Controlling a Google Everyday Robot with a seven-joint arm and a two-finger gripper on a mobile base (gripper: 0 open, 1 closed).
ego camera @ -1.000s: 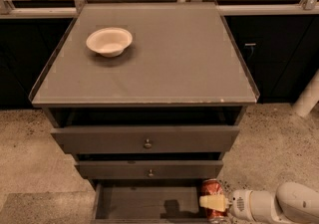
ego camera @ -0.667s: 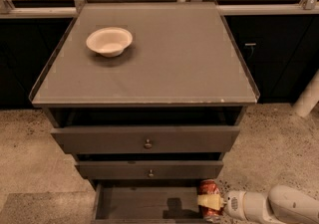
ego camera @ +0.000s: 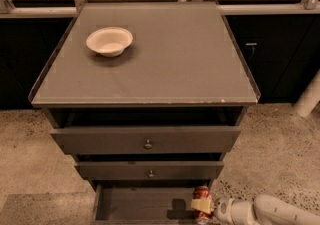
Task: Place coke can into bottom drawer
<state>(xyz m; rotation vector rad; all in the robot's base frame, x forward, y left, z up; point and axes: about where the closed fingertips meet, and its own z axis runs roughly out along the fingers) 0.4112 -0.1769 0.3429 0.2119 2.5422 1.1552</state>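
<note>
Next, my gripper should lower the coke can and let go of it on the bottom drawer's inside, at the front edge of the dark shadow (ego camera: 182, 218). The can is still held up in my gripper, so it's too early to let go.
The red coke can (ego camera: 201, 193) is held upright over the right end of the open bottom drawer (ego camera: 145, 204), the lowest of three dark drawers. My gripper (ego camera: 202, 205) reaches in from the lower right on a white arm, and its pale fingers (ego camera: 201, 205) wrap the can's lower half. The gripper is shut on the can. The can's lower end shows below the fingers, but it does not rest on the drawer floor. A dark shadow lies on the drawer floor just left of the can.
An off-white bowl (ego camera: 109, 41) sits on the cabinet's grey top (ego camera: 165, 59) at the back left. Two wider drawers with round knobs (ego camera: 148, 144) hang slightly open above the bottom one. Speckled floor surrounds the cabinet; a white post (ego camera: 310, 96) stands at right.
The gripper and the can have shifted slightly left and further over the bottom drawer. The bowl and drawers have not moved.
</note>
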